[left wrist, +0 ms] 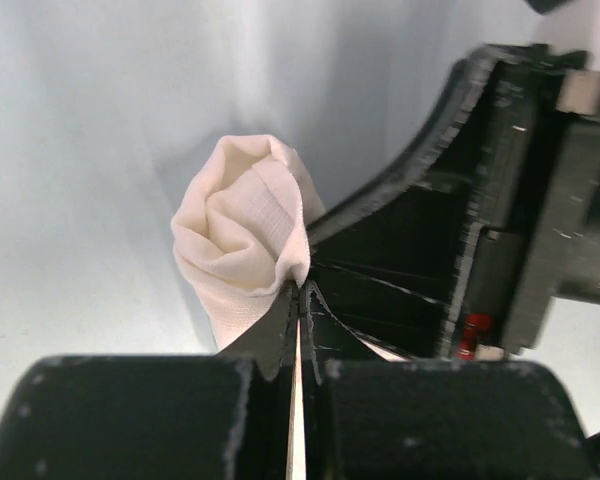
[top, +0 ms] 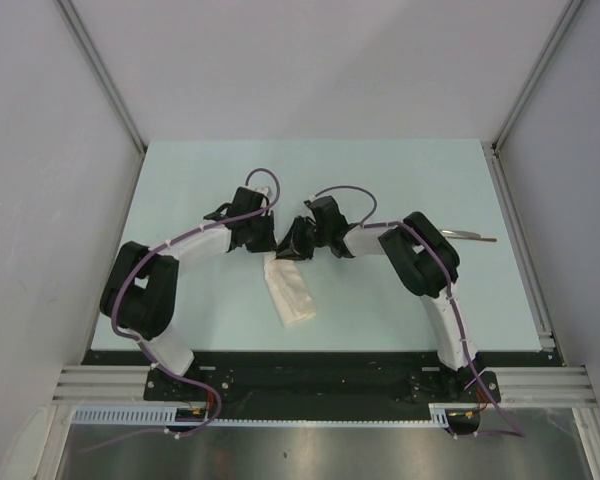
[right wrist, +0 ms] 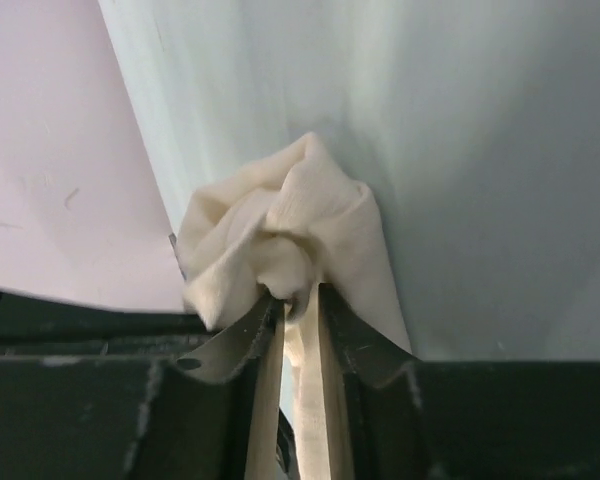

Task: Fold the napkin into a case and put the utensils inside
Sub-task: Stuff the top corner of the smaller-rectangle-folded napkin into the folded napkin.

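Observation:
I should close my right gripper, back it off a little and then poke the cloth into the case opening [right wrist: 325, 215] with the closed fingertips, because the case's upper end still bunches into crumpled folds where my grippers meet.
The napkin is folded into a narrow white case [top: 290, 292] that lies near the table's middle, running from the two grippers toward the near edge. My left gripper [top: 267, 238] is shut on the case's upper end; in the left wrist view the cloth [left wrist: 242, 235] bunches just past the closed fingertips. My right gripper [top: 292, 246] is slightly open at the same end from the right; in the right wrist view the cloth [right wrist: 290, 225] shows between its parted fingers. The spoon [top: 470, 236] lies on the table at the right, behind the right arm, partly hidden.
The pale green table [top: 380, 180] is walled by grey panels at left, back and right. A metal rail [top: 520, 250] runs along the right edge. The two grippers nearly touch each other over the case.

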`<state>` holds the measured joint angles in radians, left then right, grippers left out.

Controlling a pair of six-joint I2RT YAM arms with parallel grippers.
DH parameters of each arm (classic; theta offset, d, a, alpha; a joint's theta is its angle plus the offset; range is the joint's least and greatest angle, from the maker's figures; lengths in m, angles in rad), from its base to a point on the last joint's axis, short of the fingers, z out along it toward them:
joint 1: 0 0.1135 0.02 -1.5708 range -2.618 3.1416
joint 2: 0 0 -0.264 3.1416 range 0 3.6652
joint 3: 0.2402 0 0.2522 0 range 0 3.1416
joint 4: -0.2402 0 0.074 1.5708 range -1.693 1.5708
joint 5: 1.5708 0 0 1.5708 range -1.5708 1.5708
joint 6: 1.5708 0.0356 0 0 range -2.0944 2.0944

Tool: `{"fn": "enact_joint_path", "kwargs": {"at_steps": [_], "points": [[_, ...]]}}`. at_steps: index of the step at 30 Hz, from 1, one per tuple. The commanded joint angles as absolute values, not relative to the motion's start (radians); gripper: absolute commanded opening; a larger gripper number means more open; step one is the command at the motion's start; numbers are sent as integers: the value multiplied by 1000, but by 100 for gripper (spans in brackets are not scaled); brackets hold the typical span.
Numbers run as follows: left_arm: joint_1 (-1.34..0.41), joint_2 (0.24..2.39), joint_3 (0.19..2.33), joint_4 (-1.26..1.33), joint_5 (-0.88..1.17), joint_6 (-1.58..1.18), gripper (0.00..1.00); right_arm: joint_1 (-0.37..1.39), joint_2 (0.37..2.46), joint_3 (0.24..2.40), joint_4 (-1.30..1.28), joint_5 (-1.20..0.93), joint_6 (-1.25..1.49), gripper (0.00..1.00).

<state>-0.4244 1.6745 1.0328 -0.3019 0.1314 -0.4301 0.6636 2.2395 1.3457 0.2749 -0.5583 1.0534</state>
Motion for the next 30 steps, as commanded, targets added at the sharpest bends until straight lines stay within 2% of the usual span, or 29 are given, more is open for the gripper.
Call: {"fn": "enact_joint_path", "kwargs": {"at_steps": [1,10,13,14,15,30], "points": [[-420,1641,1028,-296,152,-456,0,647,2125,1318,273,-581,985,26],[-413,1634,1035,-305,147,-446,0,643,2068,1270,221,-569,923,30],[-413,1629,1034,-304,150,-445,0,643,2085,1282,222,-552,920,17],[-413,1629,1034,-302,149,-443,0,644,2094,1287,219,-551,920,4],[-413,1628,1034,-304,150,-443,0,644,2106,1296,215,-542,920,0],[-413,1635,1032,-296,169,-442,0,658,2215,1410,187,-518,899,0]]}}
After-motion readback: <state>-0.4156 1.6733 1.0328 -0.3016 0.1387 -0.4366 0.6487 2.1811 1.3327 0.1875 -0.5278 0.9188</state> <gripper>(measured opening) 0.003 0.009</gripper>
